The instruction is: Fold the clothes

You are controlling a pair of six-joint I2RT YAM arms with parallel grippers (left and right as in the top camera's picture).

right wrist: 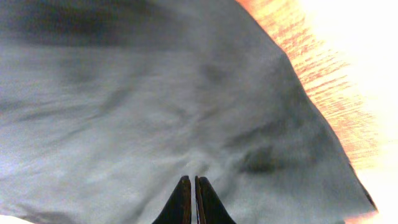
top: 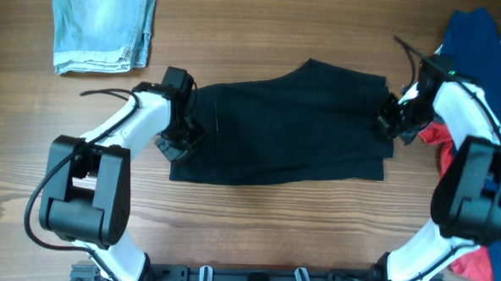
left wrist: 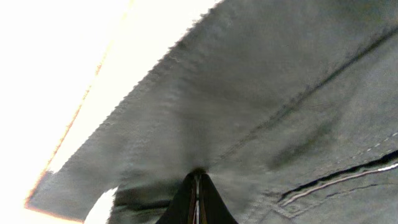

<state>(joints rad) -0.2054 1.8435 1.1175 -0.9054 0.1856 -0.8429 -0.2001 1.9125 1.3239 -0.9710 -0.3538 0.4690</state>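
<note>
The black garment's light lining sticks out past its top layer, so my left gripper should open and take the top layer nearer its front corner (top: 176, 174).
The black shorts-like garment (top: 285, 125) lies spread wide across the middle of the table. My left gripper (top: 183, 129) is at its left edge. In the left wrist view the jaws (left wrist: 196, 177) are shut, with the black fabric (left wrist: 249, 93) puckered at their tips; a seam and a pocket slit show at the right. My right gripper (top: 394, 120) is at the garment's right edge. In the right wrist view its jaws (right wrist: 191, 182) are shut against the black fabric (right wrist: 155, 106), whose creases run toward the tips.
A folded light-blue denim garment (top: 103, 24) lies at the back left. A dark blue garment (top: 475, 40) and red cloth (top: 441, 136) are piled at the right edge, with more red (top: 480, 261) at the front right. Bare wooden table (top: 272, 235) shows in front.
</note>
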